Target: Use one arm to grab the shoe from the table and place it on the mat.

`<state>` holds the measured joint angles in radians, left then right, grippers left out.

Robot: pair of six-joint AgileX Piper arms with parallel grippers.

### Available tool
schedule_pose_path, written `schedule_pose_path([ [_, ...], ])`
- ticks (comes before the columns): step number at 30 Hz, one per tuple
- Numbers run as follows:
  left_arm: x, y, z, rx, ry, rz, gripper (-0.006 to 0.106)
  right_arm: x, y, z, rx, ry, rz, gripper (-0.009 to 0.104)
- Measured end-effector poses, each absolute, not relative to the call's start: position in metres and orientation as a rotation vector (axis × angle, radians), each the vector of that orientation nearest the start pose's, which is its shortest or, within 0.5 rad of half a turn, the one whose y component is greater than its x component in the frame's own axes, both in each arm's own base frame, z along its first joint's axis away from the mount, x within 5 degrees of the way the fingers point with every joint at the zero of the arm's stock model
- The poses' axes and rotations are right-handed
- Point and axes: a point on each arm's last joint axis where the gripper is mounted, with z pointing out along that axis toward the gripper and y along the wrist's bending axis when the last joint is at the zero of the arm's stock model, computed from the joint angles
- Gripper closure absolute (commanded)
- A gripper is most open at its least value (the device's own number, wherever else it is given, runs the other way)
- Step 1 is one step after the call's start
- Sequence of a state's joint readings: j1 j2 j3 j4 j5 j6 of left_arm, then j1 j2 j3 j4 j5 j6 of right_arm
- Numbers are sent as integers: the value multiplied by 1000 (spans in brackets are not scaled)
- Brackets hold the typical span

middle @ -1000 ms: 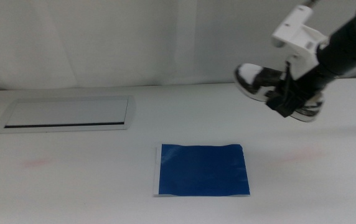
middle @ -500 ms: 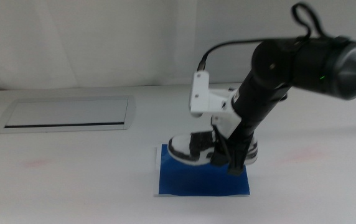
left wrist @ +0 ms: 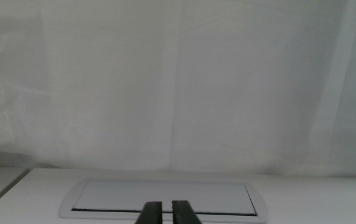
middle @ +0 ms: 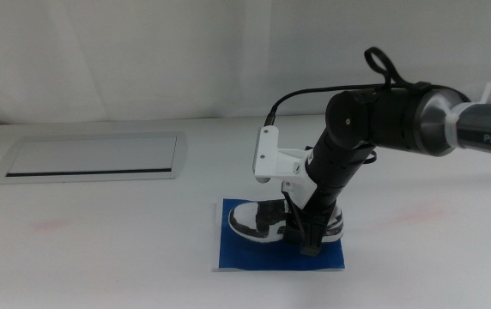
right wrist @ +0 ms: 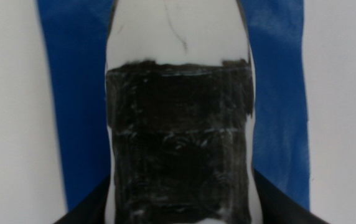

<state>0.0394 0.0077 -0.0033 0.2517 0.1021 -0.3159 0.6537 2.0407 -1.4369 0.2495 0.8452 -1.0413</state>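
Note:
The robot's right gripper should set the shoe down across the middle of the dark blue mat (middle: pixel 273 227) (right wrist: pixel 179 143), with its toe toward the grey panel.
The right arm (middle: pixel 383 120) reaches in from the right, and its gripper (middle: pixel 308 230) is shut on the shoe (middle: pixel 258 221), a white and black sneaker. The shoe lies lengthwise over the dark blue mat (middle: pixel 237 251), toe to the left, at or just above its surface; I cannot tell if it touches. In the right wrist view the shoe (right wrist: pixel 181 143) fills the middle between the dark jaws of the right gripper (right wrist: pixel 181 202), with the mat (right wrist: pixel 72 93) on both sides. The left gripper (left wrist: pixel 165 213) waits out of the middle view, shut and empty.
A grey metal-framed panel (middle: pixel 91 157) is set in the white table (middle: pixel 100 257) at the back left; it also shows in the left wrist view (left wrist: pixel 165 194). Faint pink smudges lie at the left (middle: pixel 55 225) and right (middle: pixel 413 215).
The right arm carried the shoe from high at the back right down and left onto the mat, lowering it further in the last half second.

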Motion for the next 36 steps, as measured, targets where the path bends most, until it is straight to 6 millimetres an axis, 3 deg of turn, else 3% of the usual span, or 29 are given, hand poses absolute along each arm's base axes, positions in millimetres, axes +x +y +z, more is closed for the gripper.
schedule_pose_path([
  [11,57,5,205,-103,1583,0,103,323,269,150,-1989,2071,239,97],
  [28,57,5,205,-103,1583,0,103,324,272,142,-1972,2091,267,97],
  [30,57,5,205,-103,1583,0,103,324,272,143,-1965,2096,278,26],
  [33,57,5,205,-103,1583,0,103,324,274,141,-1942,2101,293,-8],
  [36,57,5,205,-103,1583,0,103,327,275,141,-1918,2089,283,-8],
])
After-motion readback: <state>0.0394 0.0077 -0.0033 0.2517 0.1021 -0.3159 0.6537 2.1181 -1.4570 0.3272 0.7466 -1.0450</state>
